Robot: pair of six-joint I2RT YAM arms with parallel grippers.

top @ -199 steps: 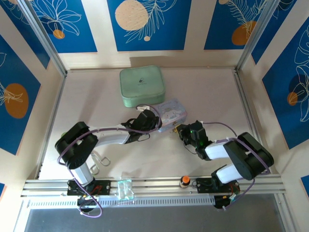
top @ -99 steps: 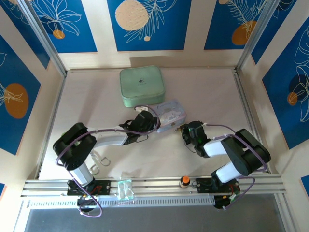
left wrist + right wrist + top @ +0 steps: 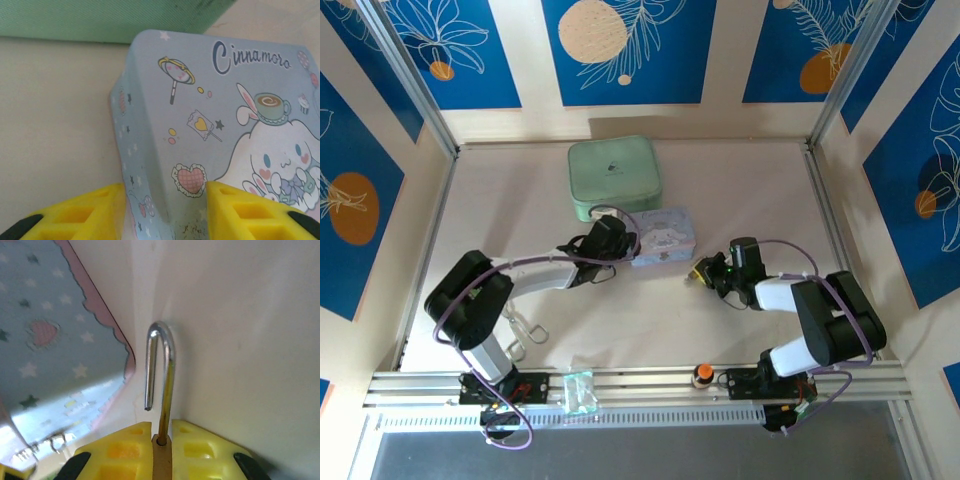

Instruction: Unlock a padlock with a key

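Observation:
Next, my right gripper releases the brass padlock on the bare table (image 3: 729,291) between the tin and the base of its arm.
My right gripper (image 3: 161,432) is shut on the brass padlock (image 3: 161,462). Its silver shackle (image 3: 161,360) sticks out ahead of the fingers, with the free end out of the body. In the top view this gripper (image 3: 705,271) holds the padlock (image 3: 697,270) low over the table, just right of the pale blue tin (image 3: 666,236). My left gripper (image 3: 165,200) straddles a corner of that tin (image 3: 225,100), a yellow finger (image 3: 90,210) against each side. In the top view it (image 3: 623,244) is at the tin's left end. The key is hidden.
A mint green case (image 3: 613,177) lies behind the tin, near the back wall. A silver wire clip (image 3: 520,330) rests by the left arm's base. An orange-topped knob (image 3: 701,374) and a clear plastic piece (image 3: 578,390) sit on the front rail.
The left gripper and the tin have shifted back and to the left. The right gripper has swung round with the padlock, and a gap has opened between padlock and tin.

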